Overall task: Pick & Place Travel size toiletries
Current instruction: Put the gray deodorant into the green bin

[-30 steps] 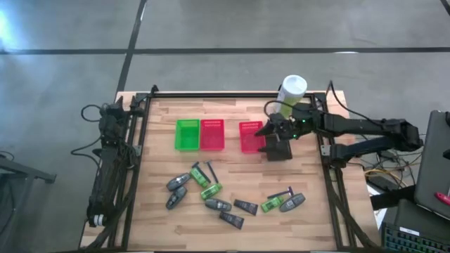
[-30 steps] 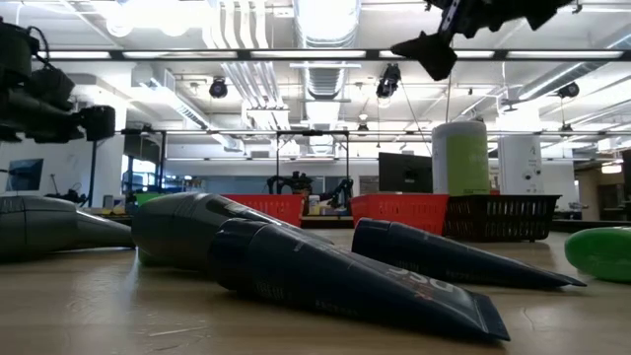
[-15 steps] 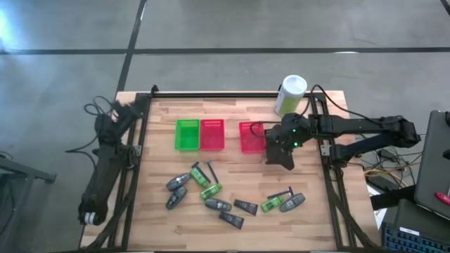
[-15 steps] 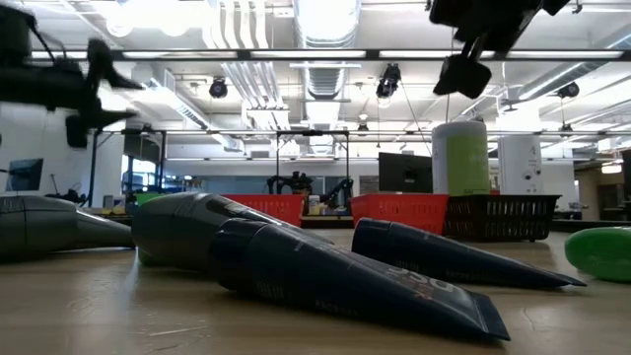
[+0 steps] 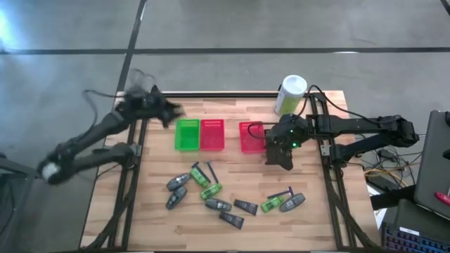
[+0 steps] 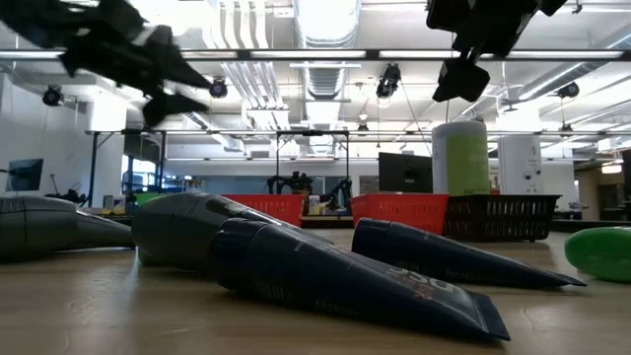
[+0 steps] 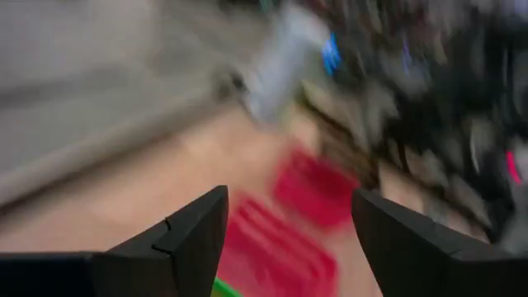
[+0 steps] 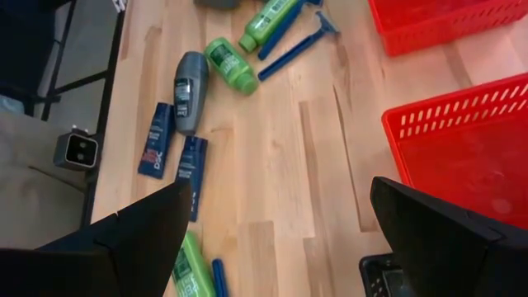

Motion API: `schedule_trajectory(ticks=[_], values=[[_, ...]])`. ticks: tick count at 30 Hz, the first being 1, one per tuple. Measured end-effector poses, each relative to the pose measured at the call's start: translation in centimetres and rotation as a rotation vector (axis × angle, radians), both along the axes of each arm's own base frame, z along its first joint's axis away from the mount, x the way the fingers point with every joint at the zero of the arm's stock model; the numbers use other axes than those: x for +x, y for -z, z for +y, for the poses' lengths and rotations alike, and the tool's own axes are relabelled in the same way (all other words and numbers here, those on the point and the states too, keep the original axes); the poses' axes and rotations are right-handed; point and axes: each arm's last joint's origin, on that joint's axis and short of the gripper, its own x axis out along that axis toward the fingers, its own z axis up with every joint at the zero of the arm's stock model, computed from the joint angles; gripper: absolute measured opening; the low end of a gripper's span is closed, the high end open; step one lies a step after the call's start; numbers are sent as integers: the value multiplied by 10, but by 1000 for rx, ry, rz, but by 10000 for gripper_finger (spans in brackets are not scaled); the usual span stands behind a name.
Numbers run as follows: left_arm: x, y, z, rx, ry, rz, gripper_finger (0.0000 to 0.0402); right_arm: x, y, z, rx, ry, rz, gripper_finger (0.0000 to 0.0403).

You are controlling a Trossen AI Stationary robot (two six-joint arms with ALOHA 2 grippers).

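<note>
Next, my right gripper closes on the cap end (image 5: 297,199) of the grey bottle that is nearest the dark basket, at the end of that bottle away from the green tube.
The toiletries lie flat and scattered on the near half of the table: grey oval bottles (image 5: 177,183) (image 5: 292,202), green tubes (image 5: 211,190) (image 5: 271,204), dark flat tubes (image 5: 246,206) (image 8: 190,175) and thin razors (image 5: 209,170) (image 8: 295,45). My right gripper (image 5: 281,159) (image 8: 280,198) hangs open above bare wood, beside the right-hand red basket (image 5: 251,136), high over the table (image 6: 461,77). My left gripper (image 5: 169,111) (image 7: 289,198) is open in the air over the table's far left corner, near the green basket (image 5: 187,134). Neither touches anything.
Green, red (image 5: 211,134) and red baskets stand in a row across the table's middle, with a dark basket (image 6: 503,217) by the right gripper. A white-and-green canister (image 5: 290,95) stands at the far right corner. Bare wood lies between baskets and toiletries.
My left arm has swung up fast from its rest along the table's left edge, and its gripper now reaches over the far left corner toward the green basket. My right gripper has moved a little toward the near edge, away from the baskets, and has turned.
</note>
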Motion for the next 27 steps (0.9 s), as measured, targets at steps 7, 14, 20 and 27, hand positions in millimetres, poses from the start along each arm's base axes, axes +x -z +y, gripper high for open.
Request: schedule_trajectory(ticks=[7, 14, 20, 27], values=[[69, 11, -89, 124, 370, 300, 261, -2, 5, 3, 73, 53, 56, 368], [83, 5, -119, 352, 196, 407, 261, 4, -2, -1, 81, 126, -14, 368], [83, 5, -117, 381, 211, 434, 261, 7, -2, -2, -43, 50, -63, 368], [84, 16, -121, 327, 331, 498, 261, -29, 22, 23, 123, -154, 368, 368]])
